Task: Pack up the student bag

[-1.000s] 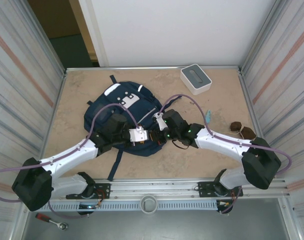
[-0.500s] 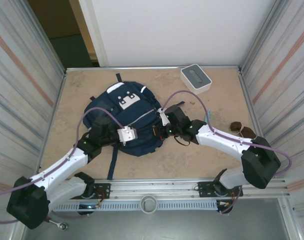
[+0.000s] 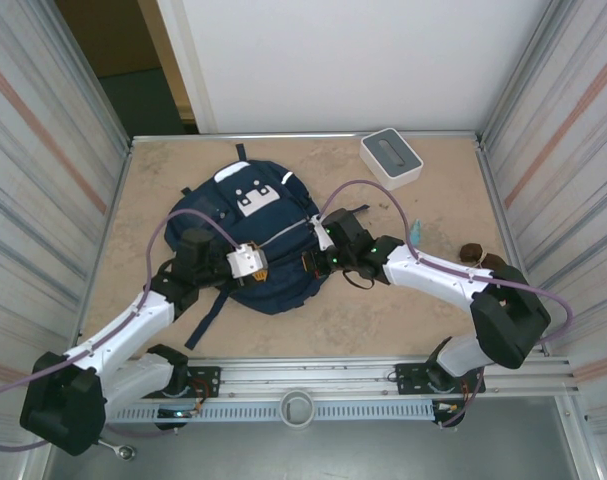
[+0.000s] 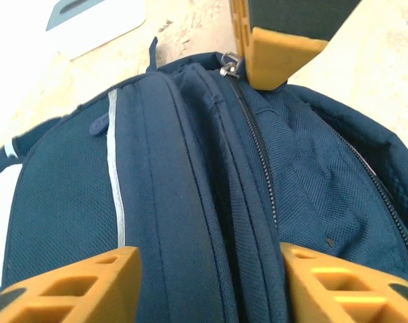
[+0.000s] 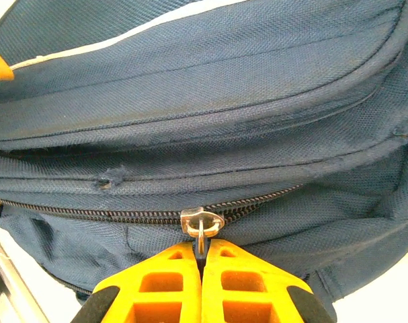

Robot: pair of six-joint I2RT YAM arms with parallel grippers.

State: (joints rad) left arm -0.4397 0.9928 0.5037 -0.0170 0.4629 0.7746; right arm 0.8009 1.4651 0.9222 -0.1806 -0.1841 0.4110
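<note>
My left fingers straddle loose folds beside the zipper; they should pinch the raised seam (image 4: 242,195), then draw the bag away while my right gripper holds the zipper pull still.
The student bag (image 3: 251,225), a navy backpack with white patches, lies flat mid-table. In the left wrist view its reflective stripe (image 4: 113,168) and zipper line run up the frame. My left gripper (image 3: 265,267) sits low over the bag's near side. It stands open (image 4: 209,261), with folds of bag fabric between its orange fingers (image 4: 89,282). My right gripper (image 3: 308,263) is at the bag's right edge. It is shut (image 5: 202,247) on the metal zipper pull (image 5: 201,223). That pull (image 4: 229,65) and a right fingertip (image 4: 277,54) show at the top of the left wrist view.
A white box (image 3: 391,157) stands at the back right. A small teal item (image 3: 416,233) and brown objects (image 3: 481,258) lie behind the right arm. A bag strap (image 3: 205,312) trails toward the near edge. Metal walls close both sides.
The left arm drew back to the left and its jaws opened a little. The bag shifted slightly away and flattened. The right gripper stayed shut on the zipper pull.
</note>
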